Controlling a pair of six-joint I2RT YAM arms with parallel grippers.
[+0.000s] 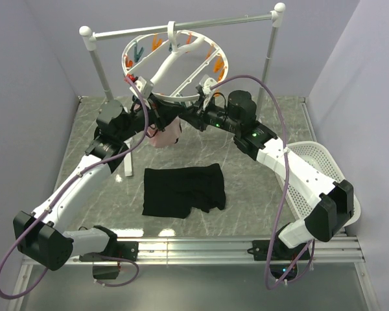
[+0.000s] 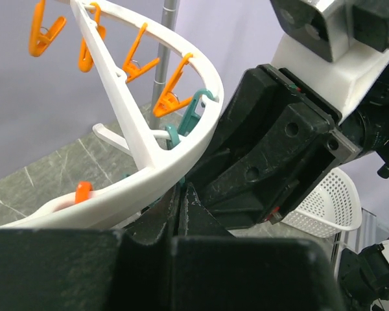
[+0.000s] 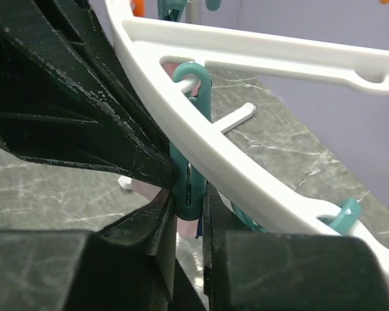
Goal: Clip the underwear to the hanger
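Observation:
The shut fingers of my left gripper are next to the teal clothespin in my right gripper, so I should open my left gripper and close it around both clothespin arms (image 3: 189, 188).
The black underwear (image 1: 181, 190) lies flat on the table, in front of both arms and touched by neither gripper. The white hanger (image 1: 223, 61) hangs tilted from the rail; it also shows in the left wrist view (image 2: 149, 175) and the right wrist view (image 3: 246, 168). My right gripper (image 3: 189, 202) (image 1: 183, 118) is shut on a teal clothespin (image 3: 189, 172) under the ring's near rim. My left gripper (image 2: 180, 197) (image 1: 158, 120) is shut just beside that pin. A small pink garment (image 1: 165, 136) (image 3: 141, 189) hangs below its fingertips.
A white-and-silver rail stand (image 1: 181, 26) carries the hanger at the back. A white mesh basket (image 1: 318, 162) (image 2: 330, 207) stands at the right. Orange clothespins (image 2: 133, 61) and teal ones (image 2: 189, 120) line the rim. Walls close in on both sides.

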